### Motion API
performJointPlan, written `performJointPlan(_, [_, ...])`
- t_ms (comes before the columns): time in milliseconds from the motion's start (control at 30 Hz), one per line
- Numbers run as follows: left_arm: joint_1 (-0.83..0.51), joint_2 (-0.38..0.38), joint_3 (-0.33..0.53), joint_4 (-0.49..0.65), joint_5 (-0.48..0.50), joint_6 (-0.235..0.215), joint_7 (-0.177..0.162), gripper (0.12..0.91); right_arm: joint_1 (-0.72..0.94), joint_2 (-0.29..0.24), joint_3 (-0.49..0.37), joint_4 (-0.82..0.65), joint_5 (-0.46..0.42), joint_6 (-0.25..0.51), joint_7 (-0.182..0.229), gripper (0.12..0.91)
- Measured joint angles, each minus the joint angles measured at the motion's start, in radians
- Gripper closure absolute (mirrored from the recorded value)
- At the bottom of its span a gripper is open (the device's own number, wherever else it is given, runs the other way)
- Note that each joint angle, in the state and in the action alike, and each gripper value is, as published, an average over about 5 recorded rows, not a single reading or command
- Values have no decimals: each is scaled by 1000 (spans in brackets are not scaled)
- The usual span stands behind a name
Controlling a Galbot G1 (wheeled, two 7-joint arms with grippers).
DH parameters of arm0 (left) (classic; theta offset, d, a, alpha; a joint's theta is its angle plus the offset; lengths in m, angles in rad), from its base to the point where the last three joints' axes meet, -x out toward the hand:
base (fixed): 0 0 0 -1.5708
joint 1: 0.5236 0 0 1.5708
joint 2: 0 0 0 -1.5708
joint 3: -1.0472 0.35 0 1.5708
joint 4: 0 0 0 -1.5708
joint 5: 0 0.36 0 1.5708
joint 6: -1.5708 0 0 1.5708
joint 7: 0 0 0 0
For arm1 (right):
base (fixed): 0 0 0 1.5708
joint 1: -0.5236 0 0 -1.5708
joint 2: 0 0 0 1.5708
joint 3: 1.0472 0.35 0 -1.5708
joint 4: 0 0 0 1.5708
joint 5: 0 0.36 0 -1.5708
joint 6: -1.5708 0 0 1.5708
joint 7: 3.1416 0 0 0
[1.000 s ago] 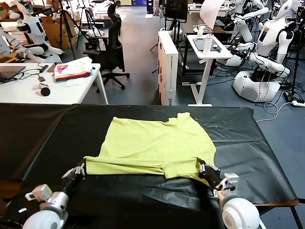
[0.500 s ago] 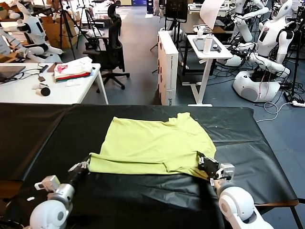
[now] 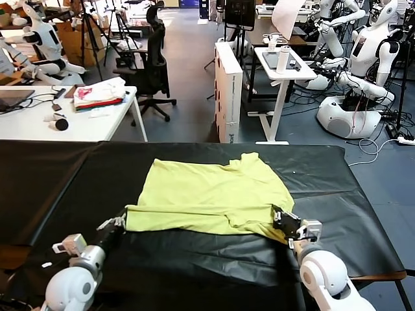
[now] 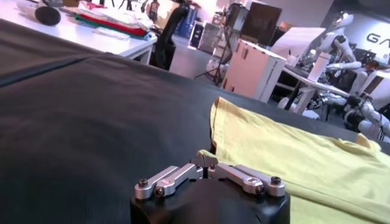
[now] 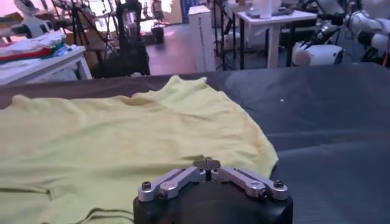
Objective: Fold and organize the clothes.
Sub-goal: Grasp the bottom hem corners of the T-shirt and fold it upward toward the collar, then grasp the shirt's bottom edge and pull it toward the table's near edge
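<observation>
The robot's right gripper pinches the T-shirt short of its bunched near corner, so it should open, take that corner [image 3: 281, 239] and pull the T-shirt's folded edge straight toward the robot.
The lime-yellow T-shirt [image 3: 207, 188] lies spread on the black table [image 3: 58, 181], with its near hem folded back over the body. My left gripper [image 3: 118, 222] sits at the left end of that folded edge, its fingertips pinched together on the shirt's corner [image 4: 214, 146]. My right gripper [image 3: 283, 221] is at the right end of the fold, low over the cloth [image 5: 122, 134], and its jaws are starting to open there. In the wrist views my left gripper shows its tips meeting.
A white desk [image 3: 39, 123] at the back left holds a white-pink-red folded pile [image 3: 98, 94]. An office chair [image 3: 152, 65], a white cabinet [image 3: 228, 91], a small white table [image 3: 282, 71] and other robots [image 3: 353, 97] stand beyond the table's far edge.
Both grippers have moved away from me with the near hem, carrying it farther up over the shirt. The folded band is now wider and lies farther from the table's front edge.
</observation>
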Motion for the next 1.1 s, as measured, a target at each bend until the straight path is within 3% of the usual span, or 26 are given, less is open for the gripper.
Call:
performJointPlan(100, [25,4,-14,-25,0,5,-10,485,0,1,-2,-3,0,1,1,154])
performJointPlan(200, [57,6,-25,-54,1,10,-14,296,3,1,-6,-7,0,1,2,123])
performJointPlan(300, [101,1,-25,-90,3,12,-12,164,6,0,-8,-9,0,2,4,119])
performJointPlan(600, [184,-32,-8,-143,26,11,-10,123,2,-27,-4,11,46,-15,34,139])
performJointPlan(933, [181,-34,-7,-132,28,8,-8,123,-39,-107,19,88,154,-127,67,323])
performJointPlan(1100, [170,-34,1,-129,23,7,-5,161,-52,-154,26,119,190,-171,67,478])
